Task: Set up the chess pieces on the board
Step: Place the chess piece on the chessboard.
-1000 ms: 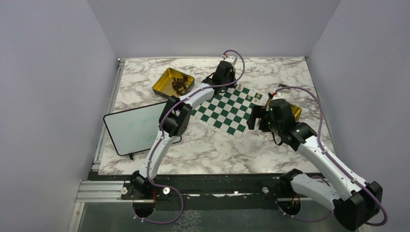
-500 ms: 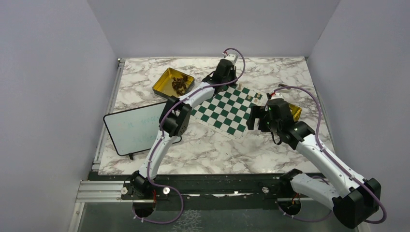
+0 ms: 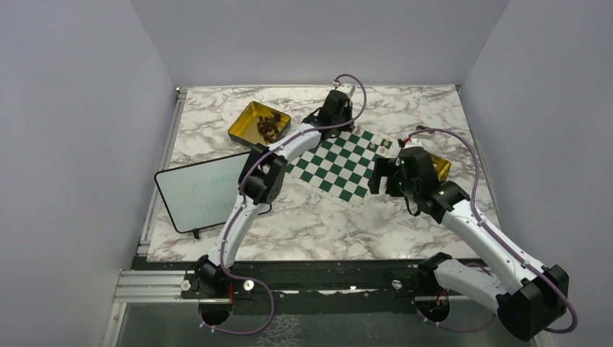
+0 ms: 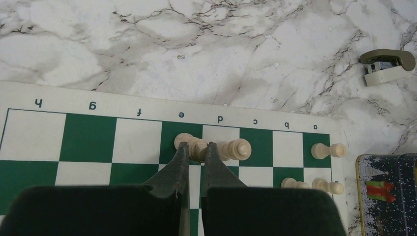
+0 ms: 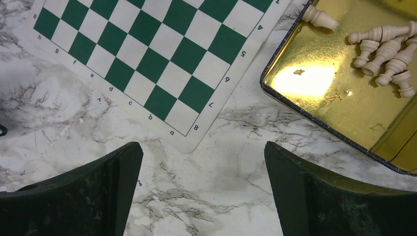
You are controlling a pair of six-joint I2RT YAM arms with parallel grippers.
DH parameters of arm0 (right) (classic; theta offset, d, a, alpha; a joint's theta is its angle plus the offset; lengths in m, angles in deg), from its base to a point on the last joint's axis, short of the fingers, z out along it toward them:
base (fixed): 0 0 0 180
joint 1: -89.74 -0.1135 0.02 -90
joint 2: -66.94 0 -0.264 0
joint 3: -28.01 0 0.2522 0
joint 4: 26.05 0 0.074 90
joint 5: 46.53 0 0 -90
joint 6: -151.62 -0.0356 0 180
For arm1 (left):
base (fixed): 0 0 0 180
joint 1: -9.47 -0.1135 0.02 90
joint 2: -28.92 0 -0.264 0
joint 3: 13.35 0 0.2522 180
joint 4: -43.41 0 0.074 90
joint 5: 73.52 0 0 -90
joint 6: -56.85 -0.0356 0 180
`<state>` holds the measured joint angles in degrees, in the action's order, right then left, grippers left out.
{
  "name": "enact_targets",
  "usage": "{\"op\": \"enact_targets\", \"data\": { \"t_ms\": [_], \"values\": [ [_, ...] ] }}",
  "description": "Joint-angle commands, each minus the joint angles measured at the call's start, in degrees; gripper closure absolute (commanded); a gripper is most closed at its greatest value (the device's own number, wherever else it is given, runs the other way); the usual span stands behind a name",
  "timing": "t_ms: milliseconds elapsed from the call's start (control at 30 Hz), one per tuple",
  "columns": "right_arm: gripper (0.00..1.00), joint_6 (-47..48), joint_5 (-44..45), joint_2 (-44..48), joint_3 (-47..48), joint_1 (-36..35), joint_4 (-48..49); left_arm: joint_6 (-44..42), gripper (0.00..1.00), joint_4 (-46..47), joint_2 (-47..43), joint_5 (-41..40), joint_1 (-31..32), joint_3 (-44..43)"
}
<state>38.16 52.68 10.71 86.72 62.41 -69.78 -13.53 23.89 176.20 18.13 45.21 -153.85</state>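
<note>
The pale piece leans from the e square toward the d square, so I will open my left gripper, stand the piece upright and grab its top [image 4: 198,151] above e.
The green and white board [image 3: 340,163] lies mid-table. My left gripper [image 4: 196,146] is shut on a pale chess piece [image 4: 199,151] over the far edge row, at the line between files e and d. A second pale piece [image 4: 237,149] stands right beside it on the d square. More pale pieces [image 4: 328,150] stand on the a and b files. My right gripper [image 5: 201,147] hangs open over bare marble just off the board's near corner [image 5: 189,132]. Several pale pieces [image 5: 388,49] lie in a gold tin [image 5: 319,93] to its right.
A second gold tin [image 3: 259,123] holding dark pieces sits at the back left. A black-framed whiteboard [image 3: 199,191] lies at the left. A small grey stapler-like object [image 4: 387,66] rests on the marble beyond the board. The tin's dark patterned side [image 4: 386,191] borders the board's right edge.
The right arm has shifted very slightly towards the board. The left arm and its held piece have stayed in place.
</note>
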Motion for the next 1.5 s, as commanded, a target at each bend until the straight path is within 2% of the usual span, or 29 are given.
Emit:
{"op": "enact_targets", "data": {
  "t_ms": [0,333,500,600,967,1467],
  "values": [
    [0.0,0.74,0.81,-0.65,0.15,-0.27,1.24,0.01,1.0,-0.2,0.69,0.64,0.19,-1.32],
    [0.0,0.69,1.22,-1.07,1.01,-0.31,1.09,-0.89,0.97,-1.01,0.73,0.63,0.2,-1.98],
    [0.0,0.44,0.81,-0.96,0.58,-0.31,1.09,-0.98,0.88,-1.0,1.07,0.48,0.2,-2.02],
    [0.0,0.8,1.02,-0.75,0.57,-0.31,0.98,-0.98,0.76,-0.96,1.26,0.31,0.19,-1.96],
    [0.0,0.08,-0.06,-1.78,0.32,-0.27,1.98,-2.17,0.67,-0.43,0.01,0.27,0.2,-2.99],
    [0.0,0.79,-0.39,-2.15,1.14,-0.29,1.88,-5.85,0.66,0.34,1.42,-0.96,0.2,-2.35]
  ]
}}
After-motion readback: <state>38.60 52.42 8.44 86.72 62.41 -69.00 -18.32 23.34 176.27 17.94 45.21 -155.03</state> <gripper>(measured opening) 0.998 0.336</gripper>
